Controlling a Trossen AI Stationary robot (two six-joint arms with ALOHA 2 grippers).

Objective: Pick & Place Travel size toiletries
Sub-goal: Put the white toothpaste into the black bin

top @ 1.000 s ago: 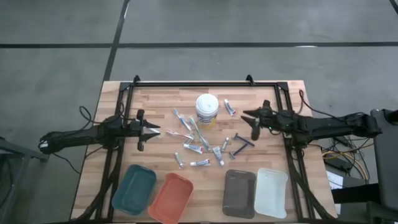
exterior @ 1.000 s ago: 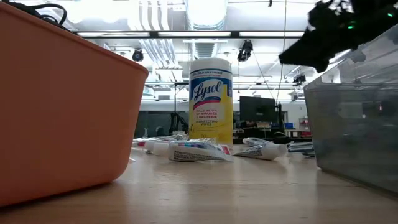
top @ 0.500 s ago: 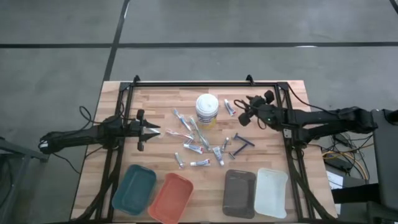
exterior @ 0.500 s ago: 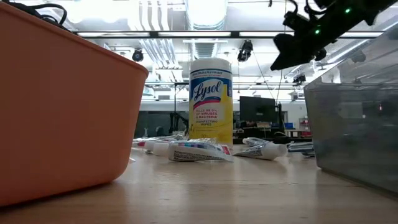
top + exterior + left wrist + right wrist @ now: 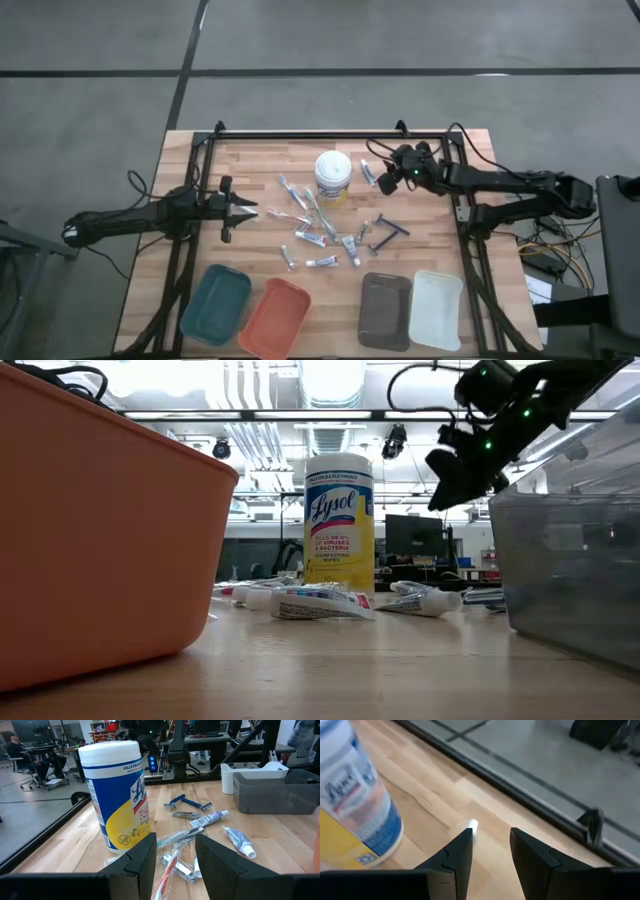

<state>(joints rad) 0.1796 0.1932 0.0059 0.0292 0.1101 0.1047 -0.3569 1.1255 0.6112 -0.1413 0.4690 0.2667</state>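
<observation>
I will close my right gripper near the flat end (image 5: 372,182) of the lone small tube beside the white-lidded tub, opposite the small tube's white cap.
Small tubes, toothbrushes and razors lie scattered on the wooden table (image 5: 320,235), beside the upright white-lidded tub (image 5: 333,175). One small tube (image 5: 368,173) lies alone, right of the tub; its white cap end shows in the right wrist view (image 5: 471,825). A dark razor (image 5: 390,228) lies further toward the near edge. My right gripper (image 5: 385,183) hovers open and empty above the table, just right of that lone tube, and also shows in the low view (image 5: 445,465). My left gripper (image 5: 250,208) is open and empty at the table's left, pointing at the pile (image 5: 175,855).
Four trays stand along the near edge: teal (image 5: 216,303), orange (image 5: 274,317), grey (image 5: 385,310) and white (image 5: 436,308). A dark frame rail (image 5: 330,133) runs along the far edge, close behind the lone tube. Bare wood lies between the pile and the trays.
My right gripper has gone toward the table's far edge and a little left, from above the razor to beside the lone tube right of the tub, turning as it went. It stays open and empty. The toiletries have not moved.
</observation>
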